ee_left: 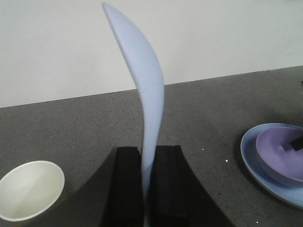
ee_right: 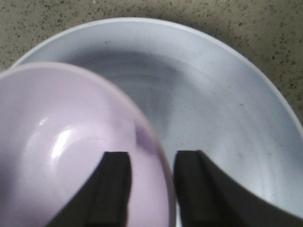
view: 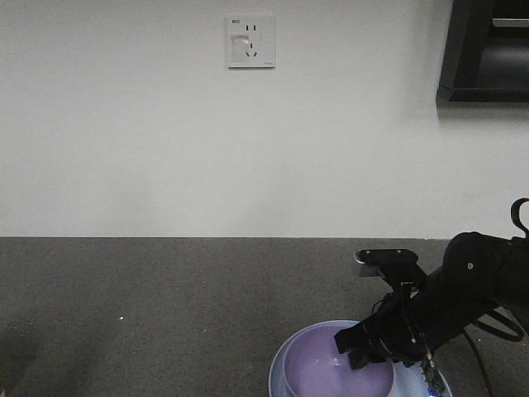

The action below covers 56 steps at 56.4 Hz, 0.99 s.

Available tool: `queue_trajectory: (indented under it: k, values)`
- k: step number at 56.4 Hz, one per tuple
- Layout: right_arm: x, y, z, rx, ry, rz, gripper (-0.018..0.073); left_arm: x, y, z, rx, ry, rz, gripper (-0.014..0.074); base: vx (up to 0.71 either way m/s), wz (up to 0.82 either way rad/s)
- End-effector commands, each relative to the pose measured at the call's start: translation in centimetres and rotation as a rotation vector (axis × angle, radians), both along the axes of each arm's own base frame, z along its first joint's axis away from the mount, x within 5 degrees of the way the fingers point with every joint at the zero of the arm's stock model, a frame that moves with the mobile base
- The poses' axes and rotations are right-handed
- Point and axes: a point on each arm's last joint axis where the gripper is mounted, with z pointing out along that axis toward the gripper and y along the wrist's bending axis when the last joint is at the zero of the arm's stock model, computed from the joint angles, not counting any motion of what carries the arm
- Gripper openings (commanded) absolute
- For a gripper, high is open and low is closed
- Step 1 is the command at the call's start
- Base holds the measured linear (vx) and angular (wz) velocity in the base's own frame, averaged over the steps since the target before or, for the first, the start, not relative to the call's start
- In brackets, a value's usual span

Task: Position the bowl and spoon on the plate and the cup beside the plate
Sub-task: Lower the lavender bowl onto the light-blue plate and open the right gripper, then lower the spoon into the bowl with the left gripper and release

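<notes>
Next, I let go of the pale blue spoon with my left gripper inside the lavender bowl (view: 326, 385) (ee_left: 280, 159), toward the bowl's near rim.
The pale blue spoon (ee_left: 144, 85) stands upright in my left gripper (ee_left: 148, 149), which is shut on its handle. The brown paper cup (ee_left: 29, 189) stands upright on the counter to the lower left of that gripper. To the right, the lavender bowl (ee_left: 279, 151) rests on the pale blue plate (ee_left: 247, 147). In the front view the bowl (view: 331, 368) sits on the plate (view: 277, 374) at the bottom edge. My right gripper (view: 364, 347) straddles the bowl's right rim. In the right wrist view that gripper (ee_right: 151, 153) is open, one finger inside the bowl (ee_right: 61, 156), the other over the plate (ee_right: 218, 109).
The dark speckled counter (view: 165, 298) runs back to a white wall with a socket (view: 250, 41). A dark cabinet (view: 488, 50) hangs at the upper right. The left arm is out of the front view.
</notes>
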Motion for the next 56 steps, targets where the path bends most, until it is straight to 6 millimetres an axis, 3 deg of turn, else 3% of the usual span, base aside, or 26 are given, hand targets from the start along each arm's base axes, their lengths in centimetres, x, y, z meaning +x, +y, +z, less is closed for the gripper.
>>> queue_trajectory:
  k: [1, 9, 18, 32, 43, 49, 56]
  values:
    - [0.1, 0.1, 3.0, 0.032, -0.120, -0.005, 0.0477, 0.1, -0.1, 1.3, -0.044, -0.083, -0.003, -0.0006, 0.00, 0.00]
    - [-0.4, -0.1, 4.4, 0.038, -0.163, -0.007, 0.0588, 0.1, -0.1, 1.3, -0.044, -0.082, -0.003, -0.0006, 0.00, 0.00]
    - [-1.9, -0.5, 7.7, 0.041, -0.265, -0.005, 0.0618, 0.1, -0.1, 1.3, -0.043, -0.078, -0.004, -0.0006, 0.00, 0.00]
    - [-7.9, -1.8, 14.9, 0.057, -0.445, 0.015, 0.0573, 1.3, -0.5, 1.3, 0.032, -0.018, -0.024, -0.0004, 0.00, 0.00]
    - [-13.3, -3.0, 19.4, 0.059, -0.597, 0.023, 0.0524, 5.6, -2.5, 2.9, 0.151, 0.131, -0.146, 0.0000, 0.00, 0.00]
    - [-15.5, -3.6, 20.7, 0.048, -0.654, 0.024, 0.0519, 8.4, -4.6, 3.9, 0.118, 0.182, -0.283, 0.0000, 0.00, 0.00]
    - [-17.4, -4.2, 21.5, 0.016, -0.685, 0.024, 0.0519, 11.8, -7.5, 3.5, 0.101, 0.269, -0.448, 0.0000, 0.00, 0.00]
